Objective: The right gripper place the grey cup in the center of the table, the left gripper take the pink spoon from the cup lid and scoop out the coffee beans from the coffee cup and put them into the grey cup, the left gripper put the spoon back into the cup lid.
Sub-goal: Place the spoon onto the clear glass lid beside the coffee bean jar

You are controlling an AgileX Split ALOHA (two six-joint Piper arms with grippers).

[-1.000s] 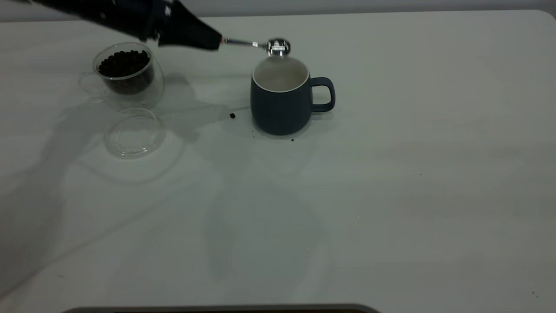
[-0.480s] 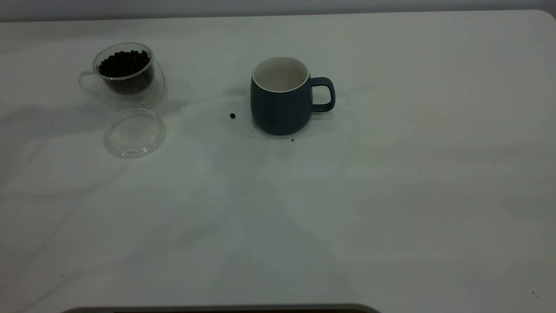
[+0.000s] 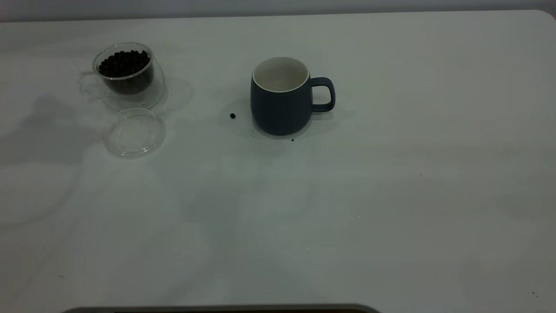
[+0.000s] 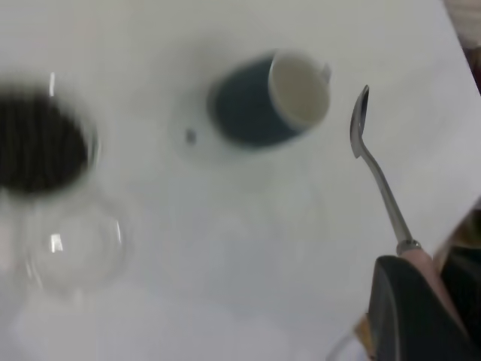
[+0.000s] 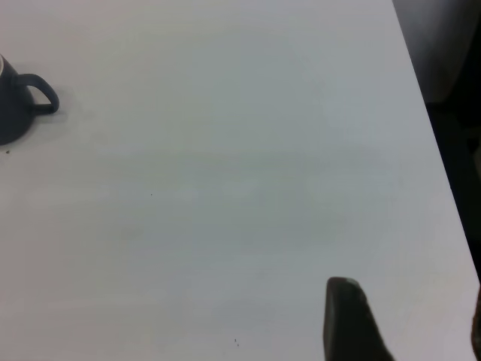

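Observation:
Next, I let go of the pink spoon, now held high above the left side of the table, with my left gripper across the rim of the empty cup lid (image 3: 106, 133) (image 4: 36, 263), with its handle over the table.
The grey cup (image 3: 281, 98) stands upright near the middle of the table (image 3: 391, 195), handle to the right; its white inside shows no beans. The coffee cup (image 3: 126, 78) stands far left, full of coffee beans (image 3: 125, 63). The empty cup lid (image 3: 135, 132) lies just in front of it. Neither gripper shows in the exterior view. In the left wrist view the left gripper (image 4: 436, 289) is shut on the pink handle of the pink spoon (image 4: 382, 188), held high above the table beside the grey cup (image 4: 263, 98). The right gripper (image 5: 413, 316) is open and empty, far from the grey cup (image 5: 15, 109).
One stray bean (image 3: 232, 115) lies on the table just left of the grey cup, with tiny dark crumbs at the cup's base. The table's rounded corner is at the far right (image 3: 545, 15). A dark edge runs along the near side (image 3: 217, 309).
The left arm held the spoon over the grey cup's far rim a second ago. It has since lifted out of the exterior view, and its shadow has drifted left.

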